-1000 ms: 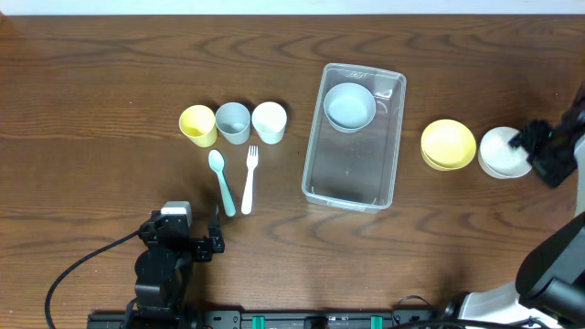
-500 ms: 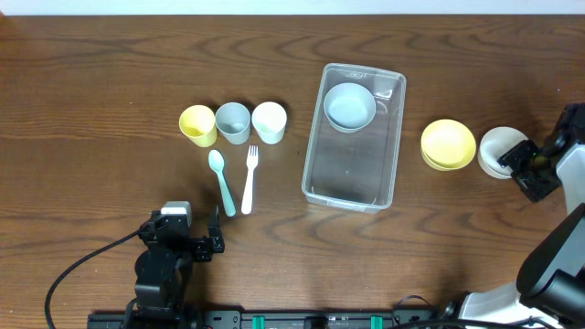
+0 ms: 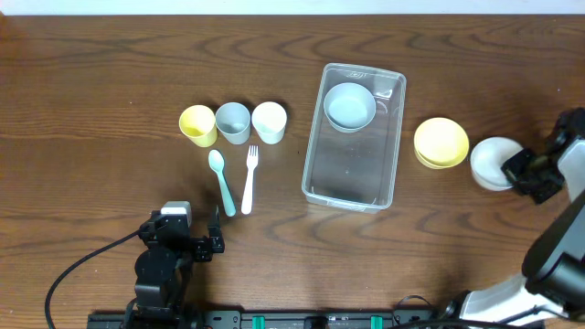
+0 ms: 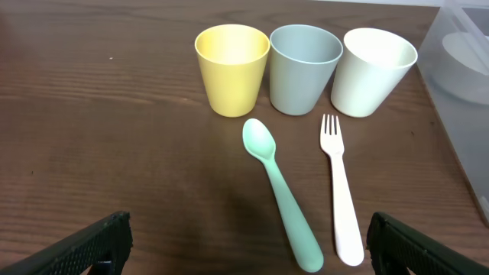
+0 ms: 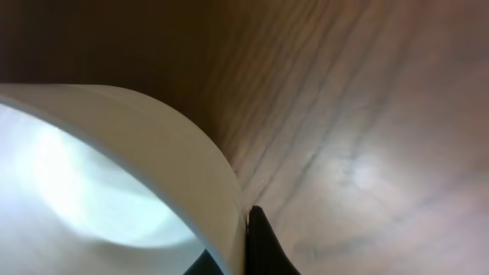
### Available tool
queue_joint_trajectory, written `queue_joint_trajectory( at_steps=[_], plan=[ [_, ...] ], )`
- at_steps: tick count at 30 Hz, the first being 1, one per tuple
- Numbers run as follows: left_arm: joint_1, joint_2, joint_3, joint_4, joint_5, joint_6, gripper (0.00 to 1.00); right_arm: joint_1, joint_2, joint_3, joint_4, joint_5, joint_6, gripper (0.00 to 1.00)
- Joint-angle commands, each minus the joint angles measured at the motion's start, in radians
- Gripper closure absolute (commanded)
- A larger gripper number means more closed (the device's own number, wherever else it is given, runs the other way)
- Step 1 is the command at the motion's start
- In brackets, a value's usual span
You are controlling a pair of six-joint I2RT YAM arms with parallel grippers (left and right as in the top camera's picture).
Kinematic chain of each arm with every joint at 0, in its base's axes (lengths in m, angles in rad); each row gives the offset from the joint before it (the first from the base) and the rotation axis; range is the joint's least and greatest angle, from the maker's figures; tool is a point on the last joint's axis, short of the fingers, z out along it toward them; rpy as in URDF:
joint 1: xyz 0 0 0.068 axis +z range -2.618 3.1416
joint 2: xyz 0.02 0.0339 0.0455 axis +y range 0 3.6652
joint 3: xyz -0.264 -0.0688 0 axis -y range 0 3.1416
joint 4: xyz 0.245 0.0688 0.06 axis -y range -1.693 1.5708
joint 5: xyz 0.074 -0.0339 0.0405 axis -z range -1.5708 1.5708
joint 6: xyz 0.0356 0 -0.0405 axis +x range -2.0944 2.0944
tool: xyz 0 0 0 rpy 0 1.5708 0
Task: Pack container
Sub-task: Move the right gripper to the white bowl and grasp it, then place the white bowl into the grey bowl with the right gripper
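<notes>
The white bowl will go down inside the pale blue bowl [image 3: 349, 112] in the clear container, set there by my right gripper.
The clear container [image 3: 350, 178] lies at the table's middle with a pale blue bowl [image 3: 349, 105] in its far end; its corner shows in the left wrist view [image 4: 466, 92]. At the right, my right gripper [image 3: 523, 172] is shut on the rim of a white bowl [image 3: 492, 162]. In the right wrist view the white bowl's wall [image 5: 114, 176] fills the left side, pinched between my dark fingertips [image 5: 261, 244]. A yellow bowl [image 3: 441, 143] rests just left of it. My left gripper [image 3: 217, 239] stands open near the front edge, its jaws wide apart with nothing between them [image 4: 248, 256].
A yellow cup [image 3: 197, 125], a blue-grey cup [image 3: 232, 122] and a white cup [image 3: 269, 121] stand in a row left of the container. Below them lie a mint spoon [image 3: 222, 184] and a white fork [image 3: 249, 178]; both also show in the left wrist view, spoon [image 4: 279, 191] and fork [image 4: 340, 191].
My right gripper has closed on the white bowl's rim. The white bowl and the yellow bowl beside it have shifted a little to the left. The left arm has stayed still.
</notes>
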Motion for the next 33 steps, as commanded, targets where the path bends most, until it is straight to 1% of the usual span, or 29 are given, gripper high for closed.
queue_joint_trajectory(
  at_steps=[1,4,7,10,13,16,19,23,26,27,30,31,32,33],
  plan=[
    [0.005,-0.006,-0.016,-0.002,-0.001,-0.01,0.02,0.003,-0.157,0.092,-0.025,0.016,0.016,0.99],
    [0.005,-0.006,-0.016,-0.002,-0.001,-0.01,0.02,0.038,-0.309,0.158,-0.051,-0.058,0.034,0.99],
    [0.005,-0.006,-0.016,-0.002,-0.001,-0.01,0.02,0.122,-0.446,0.2,-0.038,-0.14,0.033,0.99],
    [0.005,-0.006,-0.016,-0.002,-0.001,-0.01,0.02,0.272,-0.529,0.208,-0.012,-0.161,0.033,0.99],
    [0.005,-0.006,-0.016,-0.002,-0.001,-0.01,0.02,0.465,-0.524,0.206,-0.003,-0.156,0.033,0.99],
    [0.005,-0.006,-0.016,-0.002,-0.001,-0.01,0.02,0.639,-0.437,0.206,0.032,-0.086,0.029,0.99],
    [0.005,-0.006,-0.016,-0.002,-0.001,-0.01,0.02,0.743,-0.296,0.206,0.087,-0.003,0.029,0.99],
    [0.005,-0.006,-0.016,-0.002,-0.001,-0.01,0.02,0.769,-0.065,0.207,0.198,-0.047,0.035,0.99],
    [0.005,-0.006,-0.016,-0.002,-0.001,-0.01,0.02,0.769,0.077,0.209,0.293,-0.147,0.041,0.99],
    [0.005,-0.006,-0.016,-0.002,-0.001,-0.01,0.02,0.769,0.112,0.212,0.311,-0.177,0.043,0.99],
    [0.005,-0.006,-0.016,-0.002,-0.001,-0.01,0.02,0.769,0.187,0.223,0.325,-0.186,0.09,0.98],
    [0.005,-0.006,-0.016,-0.002,-0.001,-0.01,0.02,0.768,0.196,0.225,0.326,-0.187,0.097,0.86],
    [0.005,-0.006,-0.016,-0.002,-0.001,-0.01,0.02,0.768,0.199,0.226,0.331,-0.187,0.084,0.72],
    [0.005,-0.006,-0.016,-0.002,-0.001,-0.01,0.02,0.768,0.195,0.227,0.333,-0.19,0.057,0.65]
  ],
)
